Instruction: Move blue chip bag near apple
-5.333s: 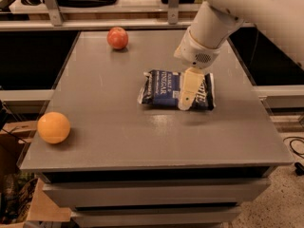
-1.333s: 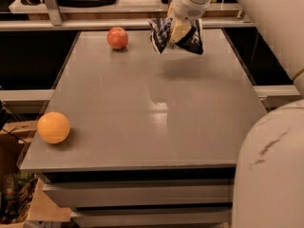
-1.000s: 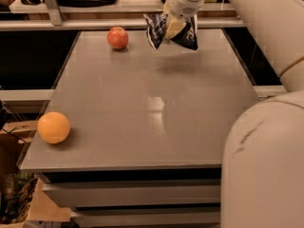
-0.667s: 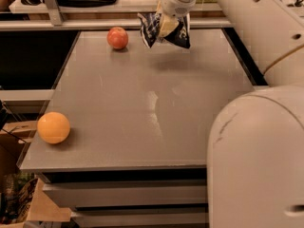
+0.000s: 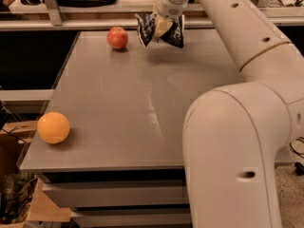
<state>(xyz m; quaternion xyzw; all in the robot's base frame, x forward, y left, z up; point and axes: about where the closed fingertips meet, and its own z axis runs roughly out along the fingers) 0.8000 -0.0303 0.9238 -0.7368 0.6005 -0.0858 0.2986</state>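
My gripper needs to let go of the blue chip bag on the grey table (image 5: pixel 156 35) beside the red apple, close to the far edge of the table.
The blue chip bag (image 5: pixel 173 32) hangs crumpled in my gripper (image 5: pixel 161 28), which is shut on it and holds it above the far part of the grey table (image 5: pixel 123 108). The red apple (image 5: pixel 117 37) sits on the table near the far edge, a short way left of the bag. The bag is off the table surface and apart from the apple. My white arm (image 5: pixel 247 127) fills the right side of the view.
An orange fruit (image 5: pixel 53 127) sits near the table's front left corner. A shelf rail (image 5: pixel 71 23) runs behind the table. Cardboard boxes (image 5: pixel 19 194) lie on the floor at the lower left.
My gripper has carried the bag from the table's middle right up and to the far middle, toward the apple. The apple and orange have not moved.
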